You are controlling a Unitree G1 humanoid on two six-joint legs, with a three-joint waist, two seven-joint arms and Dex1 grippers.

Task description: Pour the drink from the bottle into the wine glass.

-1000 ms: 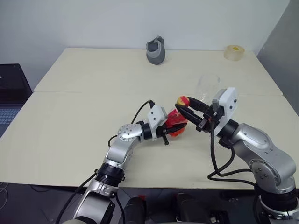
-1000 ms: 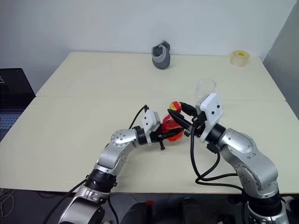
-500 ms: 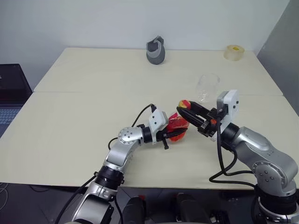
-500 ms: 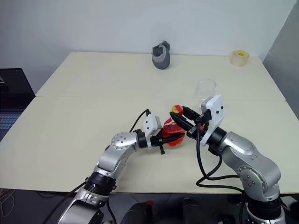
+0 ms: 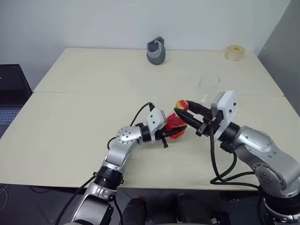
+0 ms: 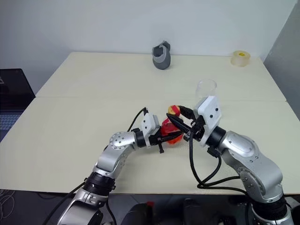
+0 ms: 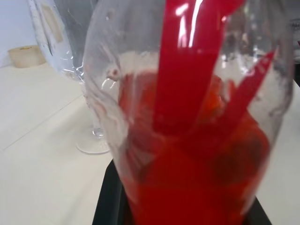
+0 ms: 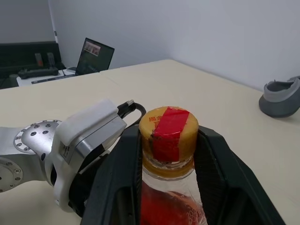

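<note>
The red-taped cap still sits on the bottle's neck, so my right gripper needs to open, regrip the cap (image 8: 168,134) and take it off before pouring.
The bottle (image 5: 177,123) is held up over the table's middle, its lower half full of the red drink (image 7: 197,178). My left gripper (image 5: 171,131) is shut on its rounded body from the left. My right gripper (image 5: 181,107) comes in from the right, and its black fingers (image 8: 126,164) close on both sides of the yellowish neck ring and red-taped cap (image 8: 168,129). The clear wine glass (image 5: 208,86) stands upright on the table just behind my right gripper, apart from it. Its foot (image 7: 93,144) shows past the bottle in the left wrist view.
A grey jug-like object (image 5: 156,51) stands at the table's (image 5: 84,112) far edge. A yellowish tape roll (image 5: 234,52) sits at the far right corner. A laptop (image 5: 11,93) lies beyond the table's left edge.
</note>
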